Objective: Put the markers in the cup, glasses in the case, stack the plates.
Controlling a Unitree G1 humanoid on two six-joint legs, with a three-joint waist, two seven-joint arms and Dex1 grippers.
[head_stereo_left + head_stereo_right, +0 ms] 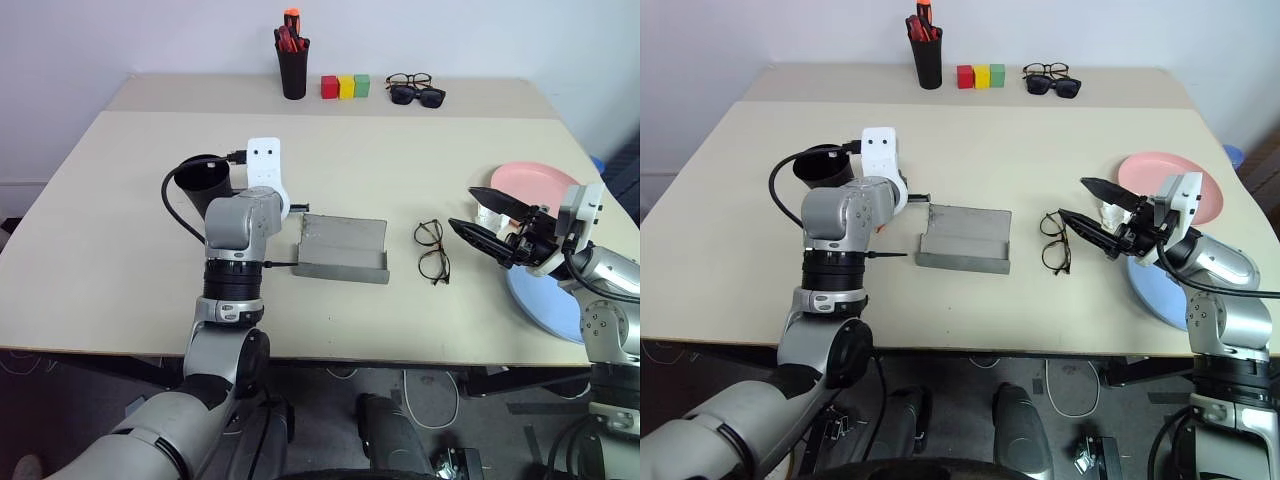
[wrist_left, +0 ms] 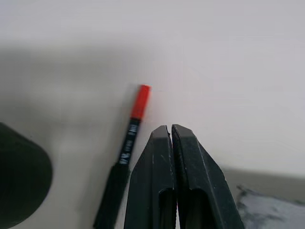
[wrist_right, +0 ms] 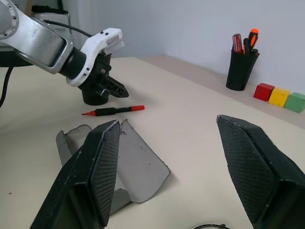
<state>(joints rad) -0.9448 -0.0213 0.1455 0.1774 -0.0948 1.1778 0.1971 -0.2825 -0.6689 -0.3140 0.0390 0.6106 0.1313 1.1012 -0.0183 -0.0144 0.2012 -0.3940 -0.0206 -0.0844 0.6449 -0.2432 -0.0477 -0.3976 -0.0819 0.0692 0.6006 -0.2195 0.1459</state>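
The empty left fingers should open, shift cupward, and grip the red marker beside them, toward the black cup, at the marker's middle (image 2: 122, 164).
A black marker with a red cap (image 3: 114, 110) lies flat on the table, between the black cup (image 1: 205, 180) and the open grey case (image 1: 342, 248). My left gripper (image 2: 170, 129) hovers just over the marker (image 2: 128, 148), shut with nothing between its fingers. The wire-framed glasses (image 1: 432, 250) lie folded on the table right of the case. My right gripper (image 1: 462, 207) hangs open and empty to the right of the glasses. Behind it are the pink plate (image 1: 535, 180) and, nearer the front edge, the light blue plate (image 1: 545, 300), side by side.
At the table's far edge stand a black pen holder (image 1: 293, 65) with red and orange pens, three coloured blocks (image 1: 345, 86), and sunglasses with another pair of spectacles (image 1: 415, 90).
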